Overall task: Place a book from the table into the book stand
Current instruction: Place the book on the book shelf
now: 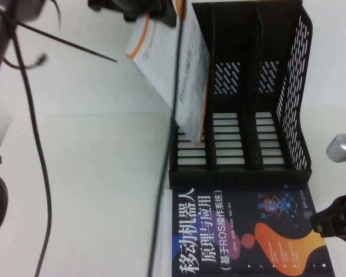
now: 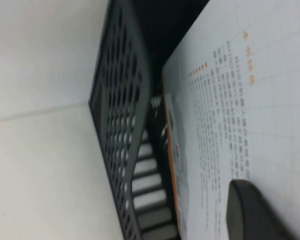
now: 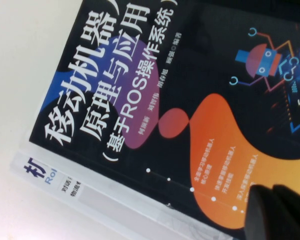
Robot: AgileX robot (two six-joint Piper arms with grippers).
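Next, I let the white and orange book stand in the book stand's end slot (image 1: pixel 188 149) (image 2: pixel 152 200) farthest from my right gripper with my left gripper.
A black three-slot book stand (image 1: pixel 288 86) stands at the back right of the table. My left gripper (image 1: pixel 135 8) is shut on a white and orange book (image 1: pixel 173 63) and holds it tilted, its lower corner inside the stand's leftmost slot. In the left wrist view one dark finger (image 2: pixel 250 215) presses on the book's white cover (image 2: pixel 250 100) beside the stand's wall (image 2: pixel 120 125). A dark book with an orange shape (image 1: pixel 242 236) lies flat in front of the stand. My right gripper (image 1: pixel 334 222) is shut and empty at that book's right edge; it also shows low over the cover in the right wrist view (image 3: pixel 275 210).
A white book (image 3: pixel 65 185) lies under the dark book (image 3: pixel 165 100), its edge showing on the left (image 1: pixel 164 231). A black cable (image 1: pixel 34 144) runs down the left side of the white table. The stand's middle and right slots hold nothing.
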